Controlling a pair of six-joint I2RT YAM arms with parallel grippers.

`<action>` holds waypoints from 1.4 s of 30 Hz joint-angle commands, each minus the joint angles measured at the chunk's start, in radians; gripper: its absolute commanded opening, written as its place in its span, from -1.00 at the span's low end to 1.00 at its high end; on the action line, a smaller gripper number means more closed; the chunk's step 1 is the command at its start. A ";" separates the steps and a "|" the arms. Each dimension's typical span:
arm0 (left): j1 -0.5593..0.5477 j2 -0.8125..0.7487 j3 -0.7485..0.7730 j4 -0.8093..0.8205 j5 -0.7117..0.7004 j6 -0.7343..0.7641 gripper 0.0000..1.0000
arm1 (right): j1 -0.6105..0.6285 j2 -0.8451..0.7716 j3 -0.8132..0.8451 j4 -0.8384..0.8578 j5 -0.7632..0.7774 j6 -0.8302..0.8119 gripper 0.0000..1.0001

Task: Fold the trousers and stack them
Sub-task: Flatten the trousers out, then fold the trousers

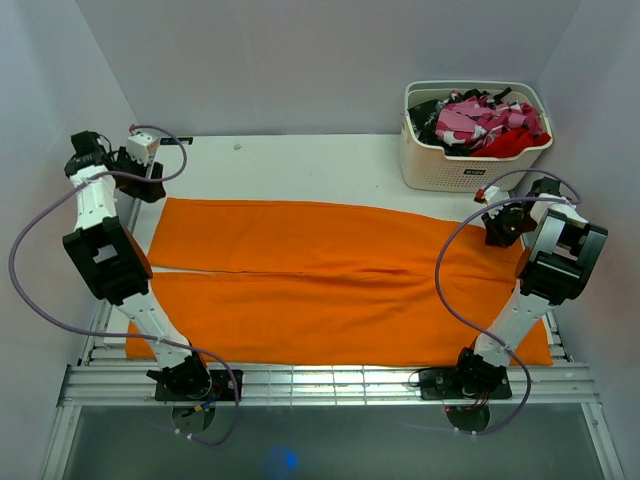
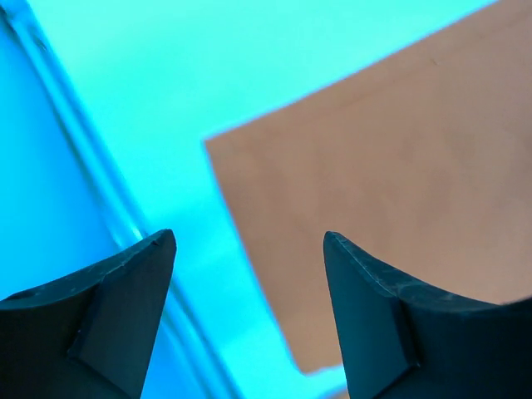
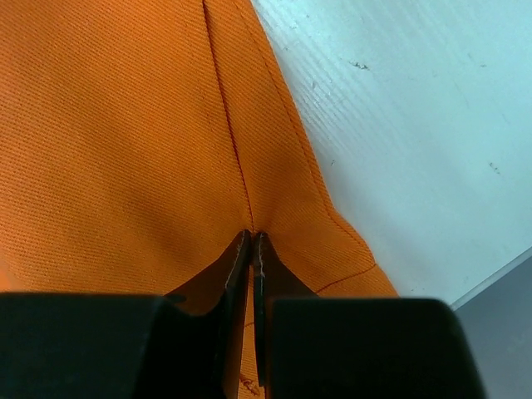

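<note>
My left gripper should grab the far hem corner [image 1: 171,201] [image 2: 223,148] of the far leg of the orange trousers, because that leg should fold over the near leg.
The bright-orange trousers [image 1: 320,285] lie spread flat across the table, legs running to the left and waist to the right. My left gripper [image 1: 147,183] hovers open over the far-left corner of the far leg. In the left wrist view the gripper [image 2: 249,249] is open and empty, and the cloth corner [image 2: 374,191] shows between and beyond its fingers. My right gripper [image 1: 503,230] is at the far-right edge of the waist. In the right wrist view the gripper [image 3: 252,239] is shut, pinching a ridge of the orange cloth [image 3: 125,141].
A white basket [image 1: 440,165] holding red, pink-patterned and black clothes stands at the back right, close behind my right gripper. Bare white table [image 1: 290,165] lies behind the trousers. Walls close in on the left and right sides.
</note>
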 commanded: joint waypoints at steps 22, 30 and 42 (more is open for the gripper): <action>-0.064 0.514 0.329 -0.059 0.142 0.398 -0.11 | -0.004 -0.075 0.062 -0.089 -0.005 0.004 -0.85; -0.031 0.442 0.310 0.004 0.179 0.270 -1.00 | -0.014 -0.116 0.130 -0.088 -0.034 0.037 -0.85; 0.142 -0.127 -0.145 0.086 0.372 0.257 -1.00 | -0.095 -0.421 0.008 -0.201 -0.099 -0.164 -0.85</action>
